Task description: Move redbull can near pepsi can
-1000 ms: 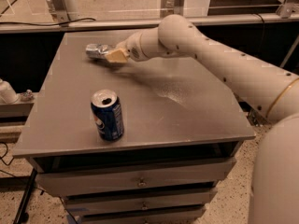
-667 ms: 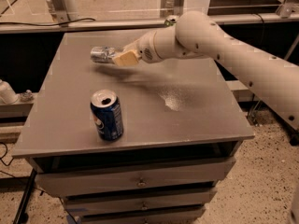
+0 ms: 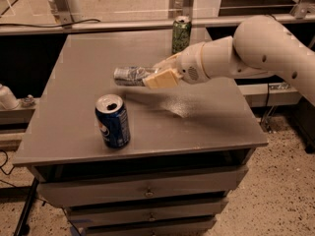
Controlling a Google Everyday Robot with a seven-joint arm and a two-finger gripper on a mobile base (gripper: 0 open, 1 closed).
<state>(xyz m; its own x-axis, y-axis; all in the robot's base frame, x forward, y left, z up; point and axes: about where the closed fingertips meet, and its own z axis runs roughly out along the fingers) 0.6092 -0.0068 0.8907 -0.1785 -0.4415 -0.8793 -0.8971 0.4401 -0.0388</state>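
My gripper should release the redbull can on the grey table (image 3: pixel 153 122), where it will be lying against the side of the pepsi can that is nearest my arm.
The redbull can (image 3: pixel 129 75), slim and silver with blue patches, lies sideways in the air above the grey table (image 3: pixel 211 122). My gripper (image 3: pixel 156 76) is shut on its right end and holds it clear of the tabletop, with its shadow below. The pepsi can (image 3: pixel 112 120), dark blue with a silver top, stands upright near the table's front left. The held can is above and slightly right of it, a short way behind.
A green can (image 3: pixel 181 34) stands upright at the table's back edge, behind my arm. Drawers sit under the tabletop. A metal rail and posts run behind the table. A speckled floor lies to the right.
My arm has carried the redbull can from the table's back left toward the front and right, closer to the pepsi can. The green can has come into view.
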